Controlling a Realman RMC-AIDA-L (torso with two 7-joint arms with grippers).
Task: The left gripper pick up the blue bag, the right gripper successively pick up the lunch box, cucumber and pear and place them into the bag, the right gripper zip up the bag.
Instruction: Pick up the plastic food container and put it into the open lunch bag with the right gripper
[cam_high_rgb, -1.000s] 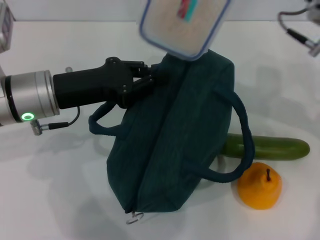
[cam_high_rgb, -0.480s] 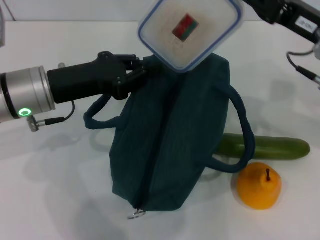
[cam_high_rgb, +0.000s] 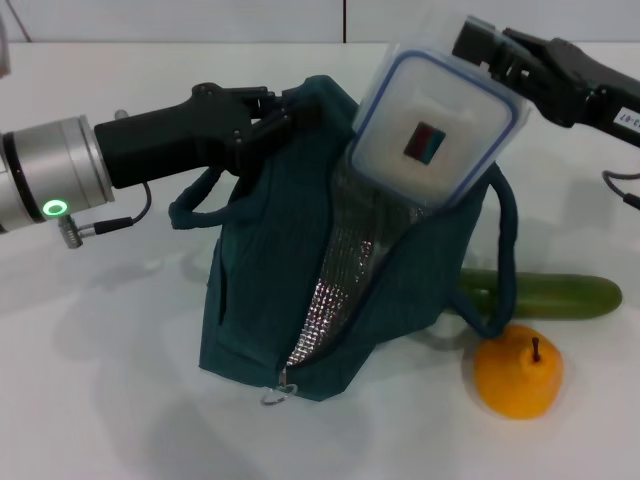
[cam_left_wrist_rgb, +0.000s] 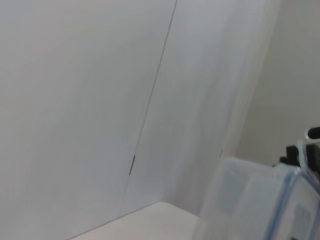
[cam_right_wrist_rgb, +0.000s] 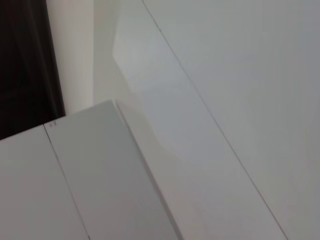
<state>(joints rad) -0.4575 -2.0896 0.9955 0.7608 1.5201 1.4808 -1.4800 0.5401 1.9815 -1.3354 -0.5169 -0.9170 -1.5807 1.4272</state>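
Note:
The robot's right gripper will release the lunch box inside the blue bag's silver lining (cam_high_rgb: 347, 182), far away from the zipper pull.
The blue bag (cam_high_rgb: 270, 290) stands on the white table (cam_high_rgb: 100, 400), unzipped, its silver lining (cam_high_rgb: 340, 275) showing. My left gripper (cam_high_rgb: 275, 115) is shut on the bag's top edge at the left and holds it up. My right gripper (cam_high_rgb: 490, 50) is shut on the clear lunch box (cam_high_rgb: 435, 135) with a blue-rimmed lid, tilted, its lower end in the bag's opening. The lunch box also shows in the left wrist view (cam_left_wrist_rgb: 260, 200). The green cucumber (cam_high_rgb: 560, 297) lies right of the bag. The orange-yellow pear (cam_high_rgb: 518, 372) sits in front of it.
The bag's zipper pull (cam_high_rgb: 272, 397) hangs at its near end. One bag handle (cam_high_rgb: 195, 215) loops under my left arm, the other (cam_high_rgb: 505, 250) hangs over the cucumber side. The wrist views show mostly pale walls.
The right gripper has come down and to the right with the lunch box, tipping it into the bag's mouth. The bag has opened and shows its silver lining. The left gripper has moved slightly to the back.

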